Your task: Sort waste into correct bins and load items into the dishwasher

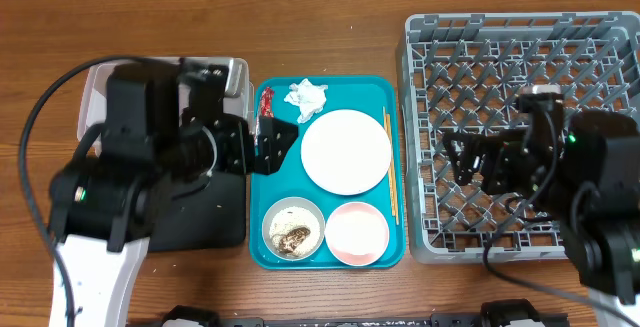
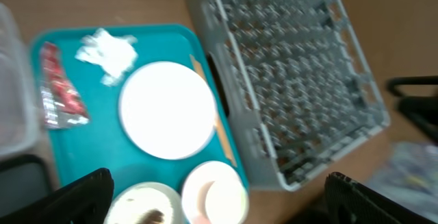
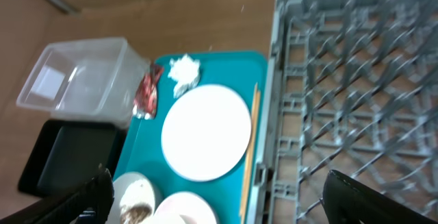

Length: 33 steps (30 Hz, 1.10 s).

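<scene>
The white cup stands inside the pink bowl, so next I close my left gripper on the white cup's rim (image 1: pixel 333 236) (image 2: pixel 207 202), on the side that faces the food scraps.
On the teal tray (image 1: pixel 380 92) lie a round plate (image 1: pixel 346 152), a white tissue (image 1: pixel 306 97), a red wrapper (image 1: pixel 266 104) and chopsticks (image 1: pixel 390 167). In front stand a white bowl (image 1: pixel 292 229) with brown food scraps and a pink bowl (image 1: pixel 357 233) with a white cup in it. My left gripper (image 1: pixel 275 147) hovers open over the tray's left edge, with both bowls (image 2: pixel 215 193) further toward the front. The right gripper (image 1: pixel 465 162) hangs open above the grey dish rack (image 1: pixel 520 57), holding nothing. Much of the clear tub (image 3: pixel 79 80) and black tray (image 3: pixel 72 159) is hidden overhead by the left arm.
The rack (image 2: pixel 294 73) fills the right side of the table, its near-left corner close to the teal tray (image 2: pixel 82 155). Bare wooden tabletop (image 1: pixel 330 27) runs along the back. Cables trail from both arms.
</scene>
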Tool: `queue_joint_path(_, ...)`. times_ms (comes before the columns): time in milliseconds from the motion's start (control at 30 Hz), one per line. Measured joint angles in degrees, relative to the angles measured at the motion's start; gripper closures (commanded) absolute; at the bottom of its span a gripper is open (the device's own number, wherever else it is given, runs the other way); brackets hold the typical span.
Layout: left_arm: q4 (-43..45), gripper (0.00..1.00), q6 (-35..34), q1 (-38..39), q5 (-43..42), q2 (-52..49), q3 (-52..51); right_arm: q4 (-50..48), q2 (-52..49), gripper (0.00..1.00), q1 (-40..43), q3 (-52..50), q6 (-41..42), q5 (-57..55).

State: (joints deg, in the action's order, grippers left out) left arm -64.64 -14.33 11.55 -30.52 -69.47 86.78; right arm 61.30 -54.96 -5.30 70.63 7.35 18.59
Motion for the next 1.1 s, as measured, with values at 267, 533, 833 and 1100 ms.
queue_joint_path(267, -11.6, 0.00, 0.0, 12.5, 5.4, -8.8, 0.5, -0.4, -2.9, 0.00, 0.0, 0.0, 6.2, -1.8)
queue_joint_path(533, -9.7, 0.08, -5.1, 33.7, 20.7, -15.5, -7.4, 0.4, -2.9, 0.00, 0.0, 0.0, 13.6, -8.0)
queue_joint_path(833, 5.6, 0.34, -11.4, 39.4, 28.4, -19.0, -20.0, 1.9, -2.9, 0.00, 0.0, 0.0, 15.2, -9.1)
queue_joint_path(1100, 13.4, 0.52, -12.4, 39.4, 29.6, -19.4, -24.1, 3.1, -2.9, 0.00, 0.0, 0.0, 15.4, -9.2)
